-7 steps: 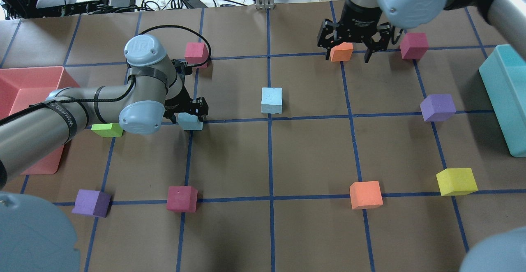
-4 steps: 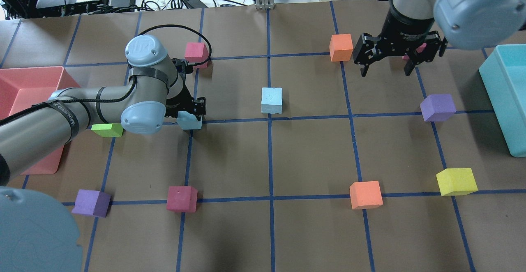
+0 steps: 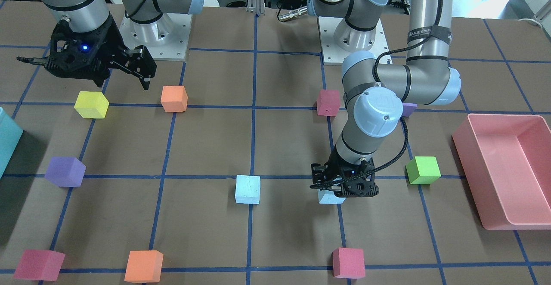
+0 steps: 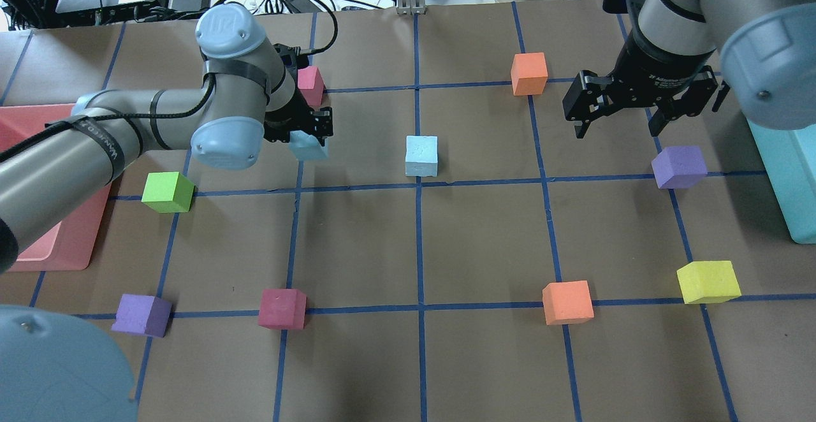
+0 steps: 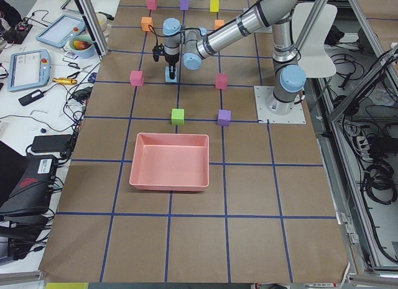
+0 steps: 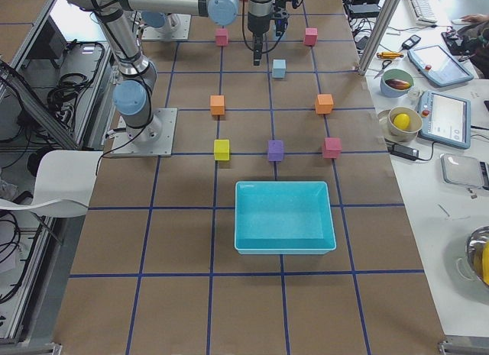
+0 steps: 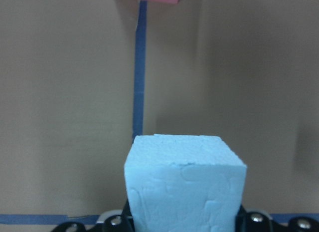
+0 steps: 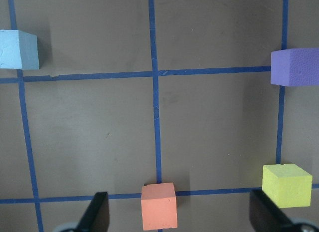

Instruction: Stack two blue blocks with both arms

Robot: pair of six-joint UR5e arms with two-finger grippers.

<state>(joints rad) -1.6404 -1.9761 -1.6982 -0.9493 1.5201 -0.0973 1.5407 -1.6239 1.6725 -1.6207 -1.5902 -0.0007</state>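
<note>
I should use my left gripper to set the pale blue block down and let go of it on top of the second blue block (image 3: 249, 186) near the table's centre.
My left gripper (image 4: 310, 136) is shut on one pale blue block (image 4: 309, 146) and holds it just above the table, left of centre. The block fills the lower left wrist view (image 7: 184, 187) and shows under the gripper in the front view (image 3: 330, 197). The second blue block (image 4: 422, 155) sits on the table near the centre, to the right of the held one; it also shows in the front view (image 3: 248, 189) and the right wrist view (image 8: 18, 49). My right gripper (image 4: 616, 130) is open and empty, hovering at the back right.
A pink bin (image 4: 25, 122) stands at the left edge and a teal bin (image 4: 797, 173) at the right edge. A green cube (image 4: 167, 191), magenta cube (image 4: 282, 308), pink cube (image 4: 310, 84), orange cubes (image 4: 529, 73) (image 4: 567, 302), purple cube (image 4: 679, 166) and yellow cube (image 4: 707, 281) are spread around.
My left gripper has lifted the blue block off the table and carried it toward the back and slightly right. My right gripper has swung right, away from the back orange cube.
</note>
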